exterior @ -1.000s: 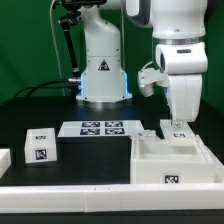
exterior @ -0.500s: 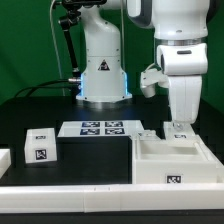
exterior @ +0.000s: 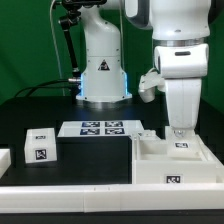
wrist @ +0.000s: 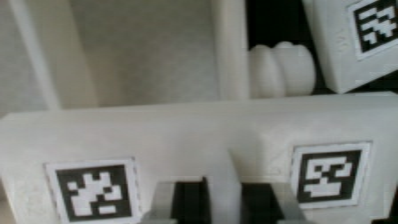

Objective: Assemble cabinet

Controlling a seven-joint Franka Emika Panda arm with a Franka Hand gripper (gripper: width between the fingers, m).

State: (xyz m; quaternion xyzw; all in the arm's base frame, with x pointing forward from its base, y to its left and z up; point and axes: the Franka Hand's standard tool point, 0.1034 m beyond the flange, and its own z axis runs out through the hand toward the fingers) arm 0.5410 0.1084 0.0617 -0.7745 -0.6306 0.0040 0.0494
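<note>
My gripper is holding the white tagged piece. It will release the piece inside the open white cabinet (exterior: 183,151), behind the front side of the cabinet.
The cabinet (exterior: 170,165) is a large white box with open compartments at the exterior view's right, with tags on its walls. My gripper (exterior: 180,131) holds a tagged white part over it. In the wrist view the gripper (wrist: 226,200) has its dark fingers (wrist: 187,202) on either side of a thin white piece of that part (wrist: 196,130), between two tags, with the narrow gap filled by that piece. A small white drawer block (exterior: 40,147) with a tag lies apart at the exterior view's left.
The marker board (exterior: 100,128) lies flat mid-table. A long white rail (exterior: 90,196) runs along the front. Another white piece (exterior: 3,160) sits at the left edge, and a small white part (exterior: 148,135) lies beside the cabinet. A tagged white part (wrist: 365,35) shows beyond the one I hold.
My gripper has moved level a little towards the exterior camera, carrying the tagged white part over the cabinet. The other parts have not moved.
</note>
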